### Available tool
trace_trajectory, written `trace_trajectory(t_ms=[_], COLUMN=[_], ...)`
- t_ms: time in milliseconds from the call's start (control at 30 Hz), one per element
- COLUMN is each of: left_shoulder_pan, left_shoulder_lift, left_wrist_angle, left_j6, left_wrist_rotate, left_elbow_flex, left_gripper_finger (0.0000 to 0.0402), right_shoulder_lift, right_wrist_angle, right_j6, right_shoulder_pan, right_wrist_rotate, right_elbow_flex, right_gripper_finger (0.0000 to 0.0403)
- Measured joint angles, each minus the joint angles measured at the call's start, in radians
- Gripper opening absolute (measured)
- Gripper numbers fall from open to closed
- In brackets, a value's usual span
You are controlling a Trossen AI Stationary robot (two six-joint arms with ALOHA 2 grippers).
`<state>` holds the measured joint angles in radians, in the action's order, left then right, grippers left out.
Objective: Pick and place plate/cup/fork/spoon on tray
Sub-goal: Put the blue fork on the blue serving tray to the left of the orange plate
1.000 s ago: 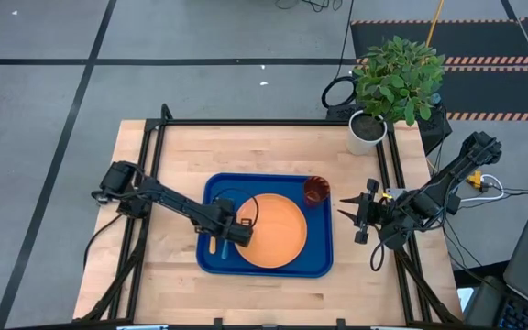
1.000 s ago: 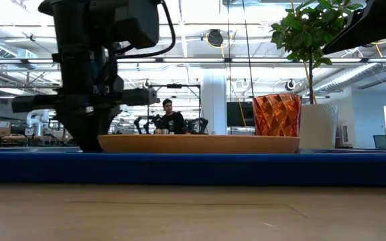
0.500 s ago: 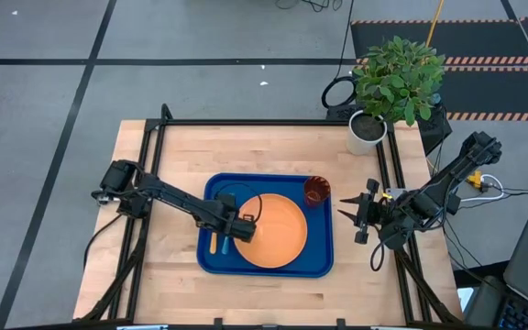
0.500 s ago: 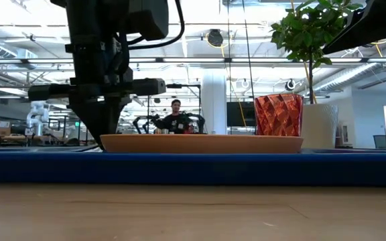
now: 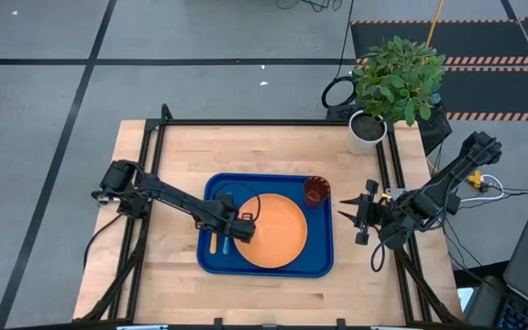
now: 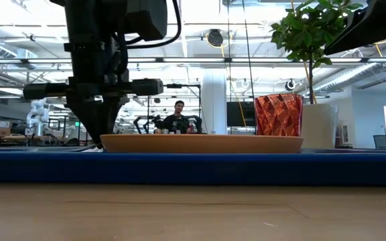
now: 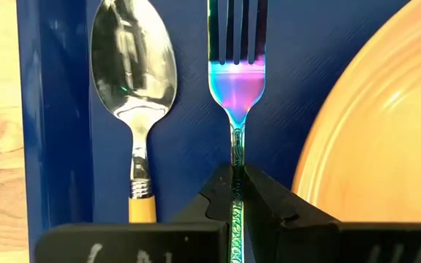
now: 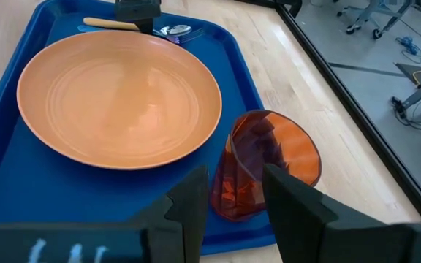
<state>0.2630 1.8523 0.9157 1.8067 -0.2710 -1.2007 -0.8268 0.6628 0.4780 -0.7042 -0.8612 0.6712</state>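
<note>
Next, my left gripper lets go of the fork on the tray's bottom between the spoon and the orange plate point(image 5: 225, 231) point(image 7: 225, 174).
The dark-blue tray point(image 5: 273, 269) lies mid-table. The orange plate point(image 5: 278, 229) rests on its floor. The reddish cup point(image 5: 315, 191) stands upright in its far right corner. The spoon point(image 7: 132, 80) lies flat along the tray's left rim, and its orange handle shows in the high view point(image 5: 214, 244). My left gripper point(image 5: 242, 229) is low over the tray, between spoon and plate, shut on the iridescent light-blue fork point(image 7: 237, 88). My right gripper point(image 5: 345, 213) is open and empty, off the tray's right edge. It points at the cup point(image 8: 269, 164) and stands apart from it. My left gripper pinches the fork's slim handle point(image 7: 237, 150) between its two fingers point(image 7: 269, 204), a little behind the neck. The fingers come from above, pointing down, and lie across the handle. The fork lies level along the tray floor, parallel to the spoon; whether it rests there I cannot tell.
A white pot with a green plant point(image 5: 367, 128) stands at the table's far right corner. Black frame rails point(image 5: 154, 183) run along the table's left, right and far sides. Bare wood shows on the tray's left, near and far sides. A person shows far off in the room point(image 6: 179, 120).
My left gripper has shifted a little toward the plate, staying shut and low over the tray's left part. It has kept still for the last half second. Plate, cup, spoon and my right arm have not moved.
</note>
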Motion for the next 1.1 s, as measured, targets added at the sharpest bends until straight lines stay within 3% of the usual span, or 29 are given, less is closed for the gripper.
trace_trajectory(t_ms=[1100], left_shoulder_pan=[0.027], left_shoulder_lift=[-0.002], left_wrist_angle=[-0.075], left_j6=[0.032], left_wrist_rotate=[-0.01], left_elbow_flex=[0.059], left_gripper_finger=[0.0021], right_shoulder_lift=[0.0], right_wrist_angle=[0.003], right_j6=[-0.001], right_shoulder_pan=[0.0], right_wrist_rotate=[-0.001], right_elbow_flex=[0.0], right_gripper_finger=[0.0125])
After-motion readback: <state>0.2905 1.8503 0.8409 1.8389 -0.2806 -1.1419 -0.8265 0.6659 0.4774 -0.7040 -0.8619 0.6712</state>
